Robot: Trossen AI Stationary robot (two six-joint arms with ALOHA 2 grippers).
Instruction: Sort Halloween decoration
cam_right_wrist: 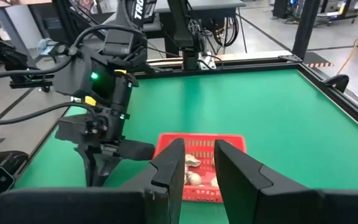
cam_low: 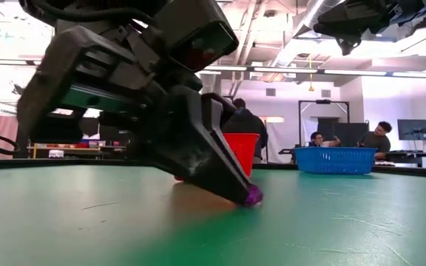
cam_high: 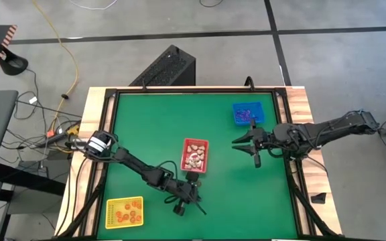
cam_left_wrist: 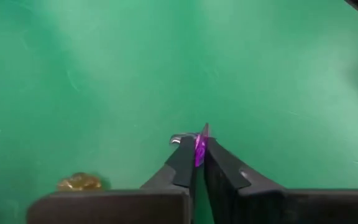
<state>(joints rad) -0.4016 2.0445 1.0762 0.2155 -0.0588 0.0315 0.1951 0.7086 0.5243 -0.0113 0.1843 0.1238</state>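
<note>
The robot's left gripper will release the purple trinket, now low over the green mat, among the other purple trinkets in the blue tray (cam_high: pixel 246 114).
My left gripper (cam_high: pixel 178 209) is low over the near middle of the green mat, in front of the red tray (cam_high: pixel 204 143) and to the right of the yellow tray (cam_high: pixel 111 206). It is shut on a tiny dark purple trinket (cam_left_wrist: pixel 200 150). An orange-brown trinket (cam_left_wrist: pixel 79 182) lies loose on the mat close by. Cream trinkets (cam_high: pixel 194 159) fill the red tray, orange ones (cam_high: pixel 131 211) the yellow tray, and purple ones (cam_high: pixel 246 114) the blue tray (cam_high: pixel 236 120). My right gripper (cam_high: pixel 244 148) hovers open to the right of the red tray, holding nothing. My left gripper pinches the purple trinket (cam_low: pixel 252 196) between the free ends of its two fingers. The fingers (cam_low: pixel 213 174) slant down at it from above. The trinket sits right at the mat's surface; whether it is lifted clear I cannot tell.
Black frame rails (cam_high: pixel 109 127) border the mat on all sides. Bare green mat (cam_high: pixel 146 127) lies left of the red tray and between the trays. In the low view, people sit in the room beyond the table's far edge (cam_low: pixel 376 140).
</note>
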